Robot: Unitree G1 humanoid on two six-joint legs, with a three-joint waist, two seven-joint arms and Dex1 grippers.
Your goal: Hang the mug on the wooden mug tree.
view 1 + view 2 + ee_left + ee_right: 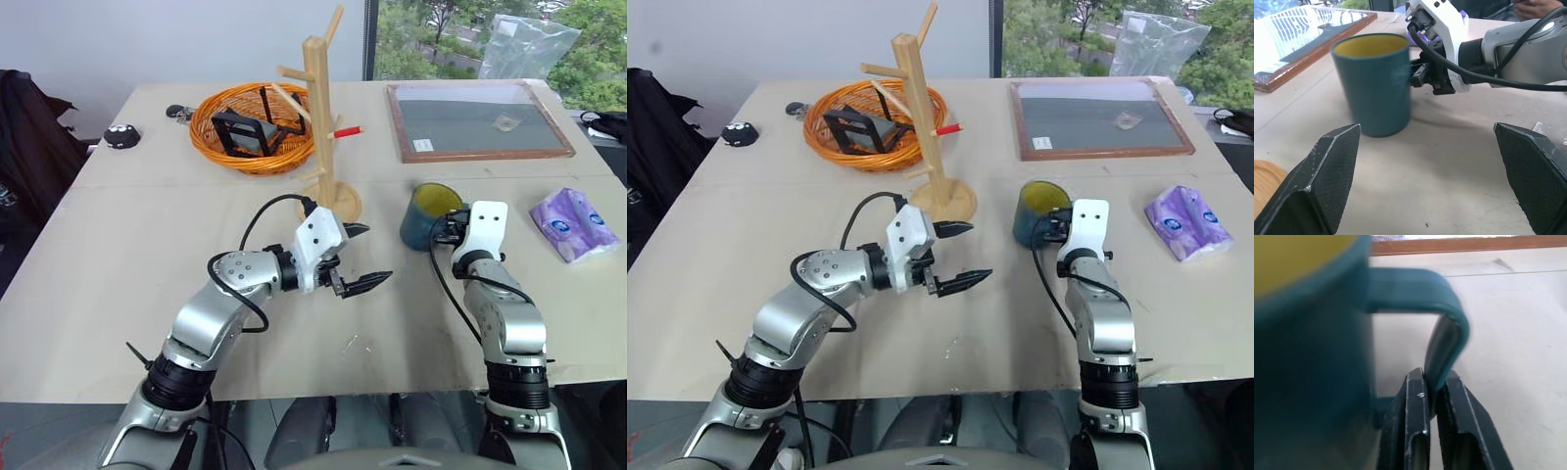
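Note:
Next, my right gripper lets go of the dark teal mug, hanging from the red-tipped peg of the wooden mug tree (348, 173).
The dark teal mug (427, 217) with a yellow inside stands upright on the table, just right of the wooden mug tree (319, 108). My right gripper (1432, 379) is shut on the lower part of the mug's loop handle (1449, 333), which points to the right. In the eye views the same gripper (447, 228) sits against the mug's near right side. My left gripper (377, 253) hovers open in front of the tree's round base (338, 203), pointing right toward the mug (1374, 83), with nothing between its fingers (1327, 171).
An orange wicker basket (250, 127) holding black items stands behind the tree on the left. A wood-framed board (480, 122) lies at the back right, and a purple tissue pack (573, 223) to the right of the mug. A small black object (121, 135) sits far left.

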